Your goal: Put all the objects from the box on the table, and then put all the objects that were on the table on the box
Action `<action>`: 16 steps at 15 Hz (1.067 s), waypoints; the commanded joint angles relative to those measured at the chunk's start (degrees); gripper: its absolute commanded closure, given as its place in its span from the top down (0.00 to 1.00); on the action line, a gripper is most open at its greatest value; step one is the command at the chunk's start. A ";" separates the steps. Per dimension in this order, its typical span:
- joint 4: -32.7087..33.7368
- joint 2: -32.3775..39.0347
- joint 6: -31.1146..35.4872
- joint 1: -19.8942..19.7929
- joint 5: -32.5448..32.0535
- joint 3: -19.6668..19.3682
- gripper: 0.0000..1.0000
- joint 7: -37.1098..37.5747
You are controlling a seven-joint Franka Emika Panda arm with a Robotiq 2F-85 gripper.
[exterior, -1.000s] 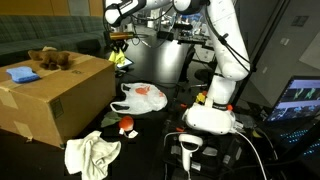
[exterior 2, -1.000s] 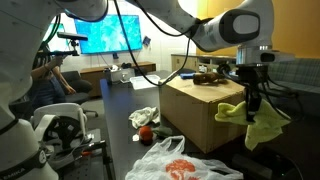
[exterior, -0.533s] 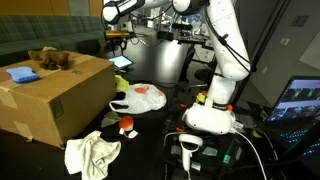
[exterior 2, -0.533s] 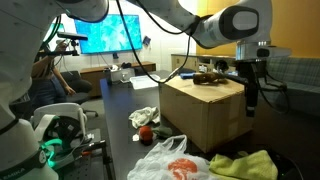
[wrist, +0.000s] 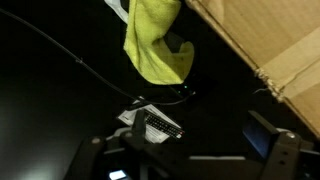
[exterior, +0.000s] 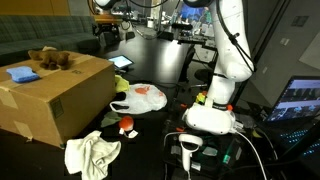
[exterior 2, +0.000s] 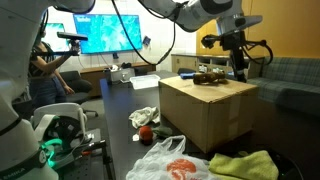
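Next, I move my gripper to the brown plush toy's body [exterior: 55,57], on top of the cardboard box near the blue item, and close it there.
The brown cardboard box [exterior: 55,98] [exterior 2: 205,112] stands on the dark table [exterior: 165,65] [exterior 2: 120,120], and its taped edge shows in the wrist view [wrist: 265,45]. On its top lie a brown plush toy [exterior: 50,57] [exterior 2: 208,76] and a blue item [exterior: 20,73]. A yellow-green cloth [exterior 2: 245,165] [wrist: 152,45] lies crumpled on the table beside the box. My gripper [exterior: 108,28] [exterior 2: 237,62] [wrist: 190,165] hangs beside the box's far corner, open and empty.
On the table near the box lie a white plastic bag [exterior: 145,97] [exterior 2: 170,160], a small red object [exterior: 127,125] [exterior 2: 145,131] and a white rag [exterior: 92,152] [exterior 2: 145,117]. The robot's white base [exterior: 215,105] stands to one side. A tablet [exterior: 122,62] lies farther back.
The gripper opened and let go of the yellow-green cloth, which dropped onto the table beside the box. The gripper then rose beside the box.
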 commanded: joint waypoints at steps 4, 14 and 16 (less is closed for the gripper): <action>5.55 0.06 -1.06 4.57 -2.73 5.02 1.00 -5.36; 15.25 7.64 -1.31 6.09 -0.99 9.94 1.00 -24.03; 17.26 9.56 -1.42 6.12 -0.74 10.63 1.00 -28.26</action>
